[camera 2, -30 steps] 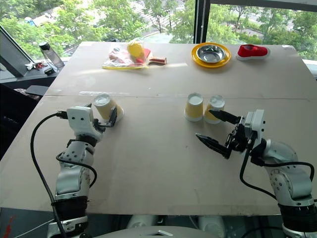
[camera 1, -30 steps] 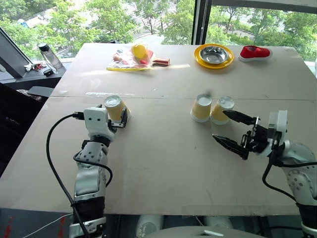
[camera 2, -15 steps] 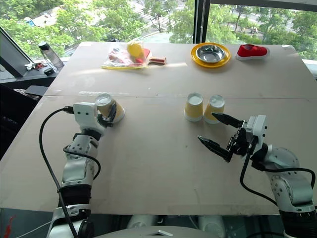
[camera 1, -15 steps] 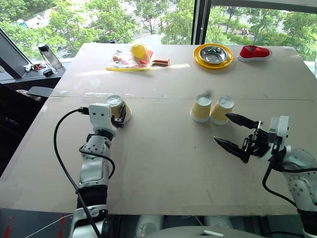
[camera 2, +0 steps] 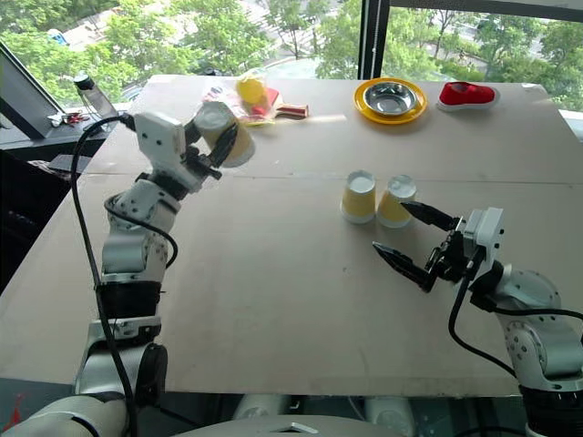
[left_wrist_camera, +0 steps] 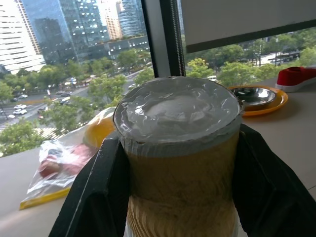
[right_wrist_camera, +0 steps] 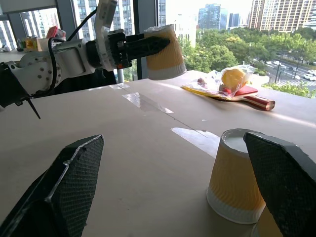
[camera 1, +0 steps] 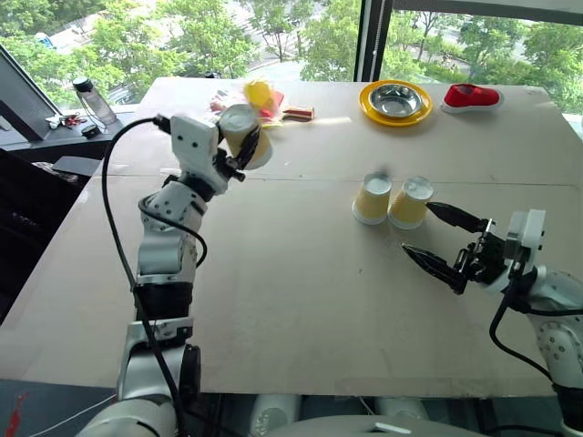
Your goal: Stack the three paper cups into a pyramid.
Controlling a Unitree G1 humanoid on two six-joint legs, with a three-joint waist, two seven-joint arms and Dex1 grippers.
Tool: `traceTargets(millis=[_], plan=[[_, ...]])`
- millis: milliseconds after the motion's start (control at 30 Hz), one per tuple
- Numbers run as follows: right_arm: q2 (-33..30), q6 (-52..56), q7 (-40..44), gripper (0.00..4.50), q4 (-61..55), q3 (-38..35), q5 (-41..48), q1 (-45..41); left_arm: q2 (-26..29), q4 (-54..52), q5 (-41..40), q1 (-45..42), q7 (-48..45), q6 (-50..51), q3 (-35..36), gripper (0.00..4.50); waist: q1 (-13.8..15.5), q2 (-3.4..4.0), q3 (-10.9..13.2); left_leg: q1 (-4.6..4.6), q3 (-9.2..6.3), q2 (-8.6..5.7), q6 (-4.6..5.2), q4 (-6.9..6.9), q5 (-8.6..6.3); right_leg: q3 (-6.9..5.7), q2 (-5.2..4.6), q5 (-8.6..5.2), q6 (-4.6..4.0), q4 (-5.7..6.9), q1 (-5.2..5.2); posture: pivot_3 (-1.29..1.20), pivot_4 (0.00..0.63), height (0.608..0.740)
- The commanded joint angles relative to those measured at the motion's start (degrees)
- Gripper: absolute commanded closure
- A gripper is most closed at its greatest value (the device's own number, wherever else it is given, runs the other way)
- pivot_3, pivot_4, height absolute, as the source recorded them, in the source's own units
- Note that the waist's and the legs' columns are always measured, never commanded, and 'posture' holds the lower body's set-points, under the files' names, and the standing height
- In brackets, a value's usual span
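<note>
I will use my left gripper to release its paper cup on top of the two standing paper cups (camera 1: pixel 397 187), so it bridges their bases.
My left gripper (camera 1: pixel 247 143) is shut on one pale yellow-orange paper cup (camera 1: pixel 239 121), held tilted in the air above the far left part of the table. In the left wrist view the cup (left_wrist_camera: pixel 180 148) sits base-up between the black fingers (left_wrist_camera: pixel 94 197). Two more paper cups (camera 1: pixel 372 198) (camera 1: pixel 410 202) stand upside down side by side on the table, right of centre. My right gripper (camera 1: pixel 416 227) hangs open just in front of them, with nothing between its fingers (right_wrist_camera: pixel 64 192); the nearer cup (right_wrist_camera: pixel 233 177) is close ahead of it.
A yellow plate (camera 1: pixel 369 98) with a steel bowl and a red object (camera 1: pixel 471 96) lie at the far right. A plastic bag with a yellow ball and a paddle (camera 1: pixel 264 98) lies at the far middle. A water bottle (camera 1: pixel 91 100) stands off the table's left.
My left gripper closed on the cup and lifted it off the table, up and toward the far middle. The right gripper stayed open and nearly still.
</note>
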Motion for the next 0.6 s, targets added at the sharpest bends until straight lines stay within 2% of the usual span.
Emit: traceTargets(millis=[33,133,333,600], plan=[[0.8,-0.7,-3.0,0.00,-0.6,-5.3,2.6,-0.6,-3.1,8.2,-2.3,-10.9,-9.2,-0.4,-4.4,2.35,0.1,-0.04,0.0,-0.03,0.00,-0.01,-0.01,0.00,0.01,-0.05,0.02,0.00,0.00,0.01,0.00,0.00,0.150,0.740],[-0.1,-0.5,-3.4,0.00,-0.7,-8.4,3.2,1.1,-6.8,17.2,-2.1,-18.2,-16.5,-3.6,-7.4,2.35,0.1,-0.04,0.0,-0.08,0.08,-0.06,-0.01,0.02,0.01,-0.09,0.01,-0.01,0.01,-0.06,0.02,0.00,0.150,0.740],[-0.7,-1.4,-4.1,0.00,-1.1,-13.1,2.6,5.7,-13.9,33.7,-2.0,-27.6,-26.0,-8.9,-8.7,2.35,-1.0,-0.08,0.1,-0.12,0.21,-0.05,0.00,-0.08,0.01,-0.08,0.05,-0.05,0.07,-0.04,-0.06,0.00,0.150,0.740],[-1.0,-1.6,-3.5,0.00,-1.9,-17.2,3.4,11.8,-18.4,42.1,0.1,-30.1,-30.7,-13.6,-9.3,2.35,-1.7,-0.08,0.1,-0.07,0.25,-0.02,0.19,-0.07,-0.10,0.07,0.08,-0.05,0.07,0.02,-0.08,0.00,0.150,0.740]])
